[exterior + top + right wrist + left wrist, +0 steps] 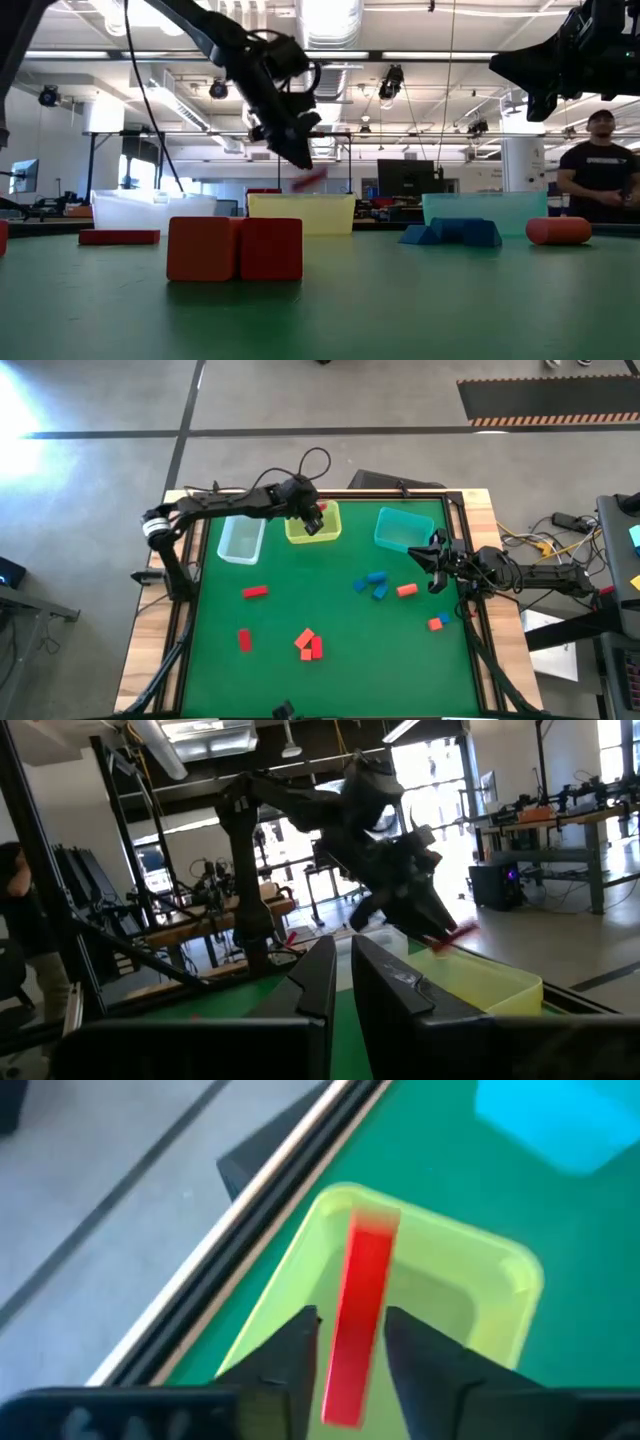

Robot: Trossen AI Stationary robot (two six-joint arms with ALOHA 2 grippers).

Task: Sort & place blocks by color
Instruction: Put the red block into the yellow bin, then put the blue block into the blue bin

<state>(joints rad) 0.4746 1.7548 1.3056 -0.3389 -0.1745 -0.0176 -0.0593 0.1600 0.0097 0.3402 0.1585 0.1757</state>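
My right gripper needs to grip opposite sides of the small blue block (360, 586), the one in the blue group that is closest to the yellow bin.
My left gripper (314, 518) hangs over the yellow bin (330, 530), fingers open and pointing down. A red bar block (358, 1320) shows between and just below its fingertips, motion-blurred, above the bin's inside; it also shows as the red bar (311, 179) in the low view. My right gripper (433, 563) is shut and empty, raised near the teal bin (398, 528). Loose blocks lie flat on the green mat: a red bar (255, 592), a red block (244, 640), an orange-red cluster (308, 644), blue blocks (372, 584), an orange block (406, 590). My left gripper has the red bar's near end (345, 1400) between its two fingers, which come from above. The bar is roughly level above the yellow bin, clear of its floor and blurred. I cannot tell whether the fingers touch it.
A clear bin (241, 540) stands left of the yellow one along the mat's far edge. An orange and a blue block (437, 623) lie near the right edge. A black frame rims the mat. A person (598, 165) stands beyond the table.
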